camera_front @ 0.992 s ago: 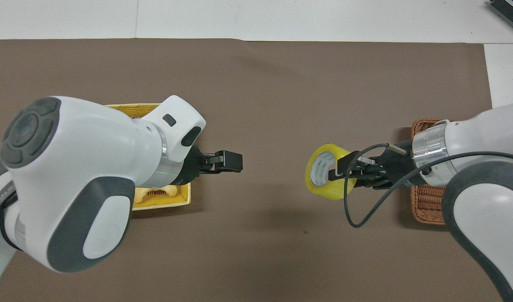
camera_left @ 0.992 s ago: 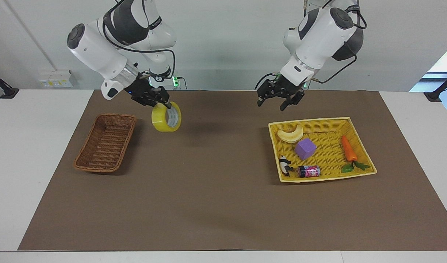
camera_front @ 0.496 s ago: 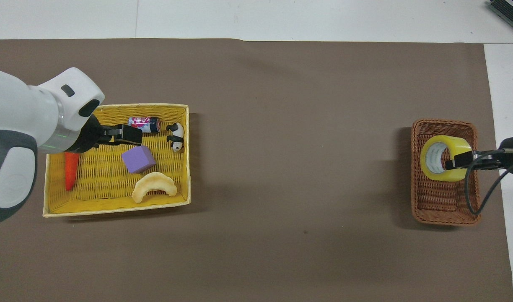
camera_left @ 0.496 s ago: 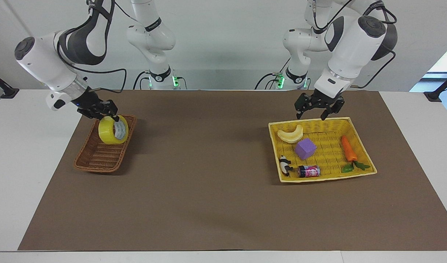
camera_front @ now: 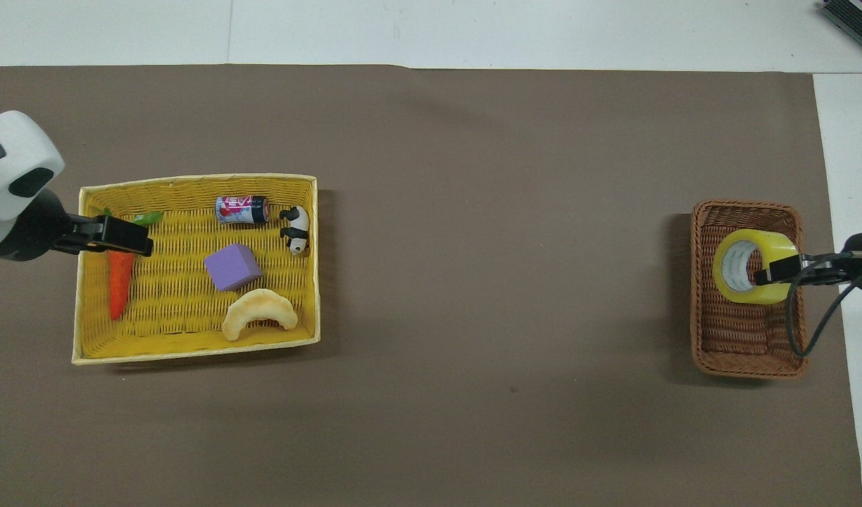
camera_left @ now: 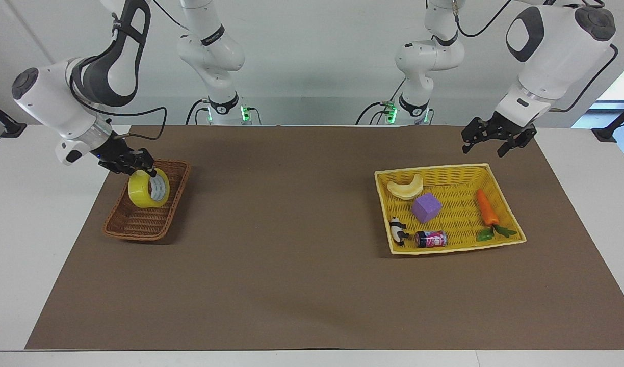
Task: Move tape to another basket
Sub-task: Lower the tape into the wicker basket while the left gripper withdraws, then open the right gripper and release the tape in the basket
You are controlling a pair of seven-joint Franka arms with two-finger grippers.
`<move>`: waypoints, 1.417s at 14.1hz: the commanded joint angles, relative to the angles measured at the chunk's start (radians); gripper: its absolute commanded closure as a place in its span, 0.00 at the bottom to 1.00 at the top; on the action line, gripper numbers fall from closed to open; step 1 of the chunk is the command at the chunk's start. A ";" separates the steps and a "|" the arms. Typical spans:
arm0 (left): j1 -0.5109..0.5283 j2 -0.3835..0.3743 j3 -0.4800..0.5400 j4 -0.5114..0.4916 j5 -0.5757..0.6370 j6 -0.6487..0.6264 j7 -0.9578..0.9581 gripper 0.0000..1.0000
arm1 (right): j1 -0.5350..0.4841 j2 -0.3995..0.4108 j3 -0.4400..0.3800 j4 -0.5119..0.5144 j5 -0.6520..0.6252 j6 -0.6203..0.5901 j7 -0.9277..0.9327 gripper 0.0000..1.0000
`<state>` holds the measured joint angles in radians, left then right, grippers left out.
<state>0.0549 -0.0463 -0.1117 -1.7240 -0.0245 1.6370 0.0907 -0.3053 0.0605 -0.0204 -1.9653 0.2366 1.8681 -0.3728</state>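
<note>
Next, I set the yellow tape roll down with my right gripper on the middle of the dark brown wicker basket's bottom [camera_front: 735,291].
The yellow tape [camera_left: 138,194] roll is held on edge at the dark brown wicker basket [camera_left: 138,224] at the right arm's end of the table. My right gripper [camera_left: 149,172] is shut on the roll's upper rim. I cannot tell whether the roll rests on the basket's floor. In the overhead view the tape [camera_front: 769,245] is over the farther half of the basket [camera_front: 744,341], with the right gripper [camera_front: 765,273] on it. My left gripper [camera_left: 483,147] is open and empty, raised by the yellow basket's edge at the left arm's end; it also shows in the overhead view [camera_front: 121,238].
A large yellow woven basket [camera_left: 434,168] toward the left arm's end holds a pale crescent [camera_left: 405,187], a purple cube [camera_left: 426,207], a carrot [camera_left: 487,208], a small can [camera_left: 431,239] and a panda figure [camera_left: 396,230]. A brown mat [camera_left: 291,229] covers the table.
My right gripper brought the tape from above the mat to the brown basket. My left gripper moved out toward the left arm's end of the table.
</note>
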 commanded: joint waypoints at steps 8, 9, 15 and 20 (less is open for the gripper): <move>0.006 -0.004 -0.011 0.020 0.063 -0.022 0.011 0.00 | -0.032 0.016 0.013 -0.078 -0.017 0.065 -0.032 0.95; 0.006 -0.004 -0.011 0.020 0.063 -0.020 0.011 0.00 | -0.032 0.009 0.013 -0.098 -0.019 0.066 -0.032 0.92; 0.006 -0.004 -0.011 0.020 0.063 -0.022 0.011 0.00 | -0.049 0.019 0.013 -0.099 -0.026 0.065 -0.051 0.37; 0.005 -0.004 -0.011 0.020 0.063 -0.022 0.011 0.00 | -0.032 0.027 0.014 -0.024 -0.028 0.046 -0.041 0.00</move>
<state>0.0566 -0.0467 -0.1207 -1.7136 0.0163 1.6264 0.0972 -0.3349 0.1005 -0.0193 -2.0174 0.2329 1.9123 -0.3975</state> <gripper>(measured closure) 0.000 0.000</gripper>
